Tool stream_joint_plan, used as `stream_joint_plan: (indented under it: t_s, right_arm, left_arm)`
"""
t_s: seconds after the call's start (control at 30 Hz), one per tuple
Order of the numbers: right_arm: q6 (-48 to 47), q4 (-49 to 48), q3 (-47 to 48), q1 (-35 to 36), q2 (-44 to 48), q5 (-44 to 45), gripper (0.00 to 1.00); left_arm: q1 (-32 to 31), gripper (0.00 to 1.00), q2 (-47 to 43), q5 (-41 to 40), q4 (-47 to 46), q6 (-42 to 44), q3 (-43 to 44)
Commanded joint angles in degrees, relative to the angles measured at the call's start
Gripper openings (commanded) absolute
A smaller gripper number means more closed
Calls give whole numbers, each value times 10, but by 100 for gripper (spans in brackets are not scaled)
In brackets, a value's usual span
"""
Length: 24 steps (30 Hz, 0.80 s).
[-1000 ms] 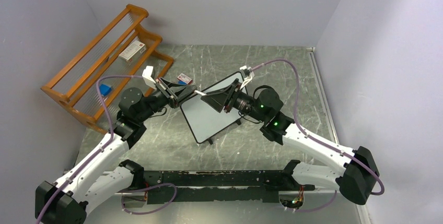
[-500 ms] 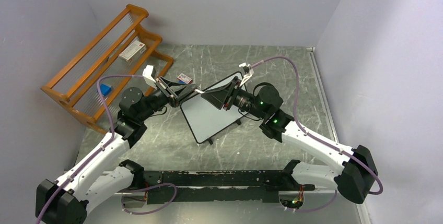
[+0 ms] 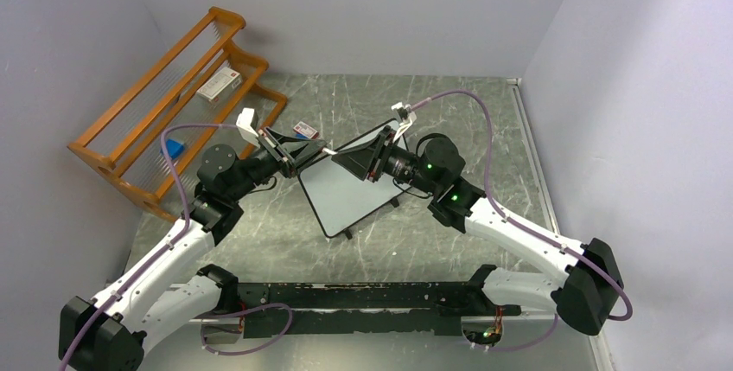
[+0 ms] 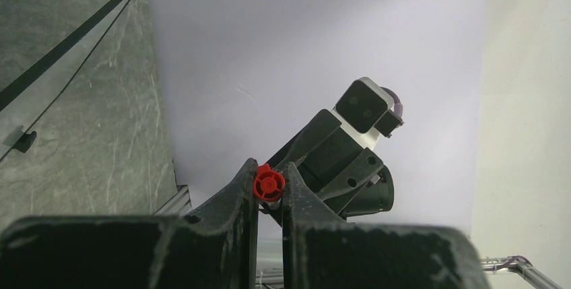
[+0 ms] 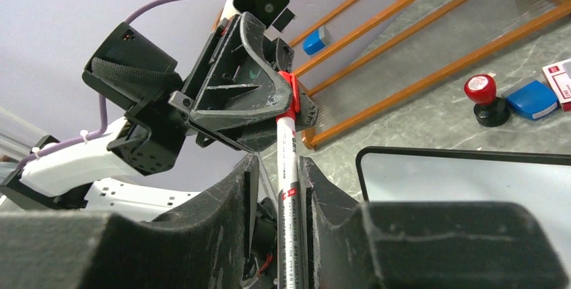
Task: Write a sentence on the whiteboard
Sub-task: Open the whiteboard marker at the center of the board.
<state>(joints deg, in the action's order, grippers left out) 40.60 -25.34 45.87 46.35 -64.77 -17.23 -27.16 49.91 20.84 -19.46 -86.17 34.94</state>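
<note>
Next, my left gripper lets go of the red cap on the table [image 3: 278, 199] between the wooden rack and the whiteboard.
The whiteboard [image 3: 350, 194] lies tilted on the table between both arms, and its face is blank. No red lettering shows; the sentence is not in view. My left gripper [image 3: 320, 152] is shut on the red cap [image 4: 269, 184] of a white marker [image 5: 288, 168] and holds it in the air over the board's back-left edge, near its left corner. My right gripper [image 3: 340, 160] faces it tip to tip. Its jaws stand narrowly round the marker barrel: the barrel rests against one finger [image 5: 306, 174], with a gap on the other side. The board's corner also shows in the right wrist view [image 5: 471, 181].
An orange wooden rack [image 3: 173, 103] stands at the back left and holds a small box [image 3: 219, 84] and a blue item [image 3: 175, 148]. A red stamp [image 5: 481, 90], a blue block [image 5: 532, 99] and a red-and-white box [image 3: 305, 131] lie beside the board. Walls close in on three sides.
The right arm's wrist and forearm have shifted slightly left and toward the back. The left arm, the marker and the board have stayed put.
</note>
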Motion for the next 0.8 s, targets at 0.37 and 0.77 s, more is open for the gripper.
stream_joint_plan:
  t_s: [0.37, 0.77]
  right_arm:
    - [-11, -9, 12, -6, -1, -18, 9]
    - [-26, 17, 7, -12, 15, -44, 0]
  left_arm:
    - [3, 5, -7, -13, -10, -10, -14]
    - [3, 5, -13, -57, -11, -24, -21]
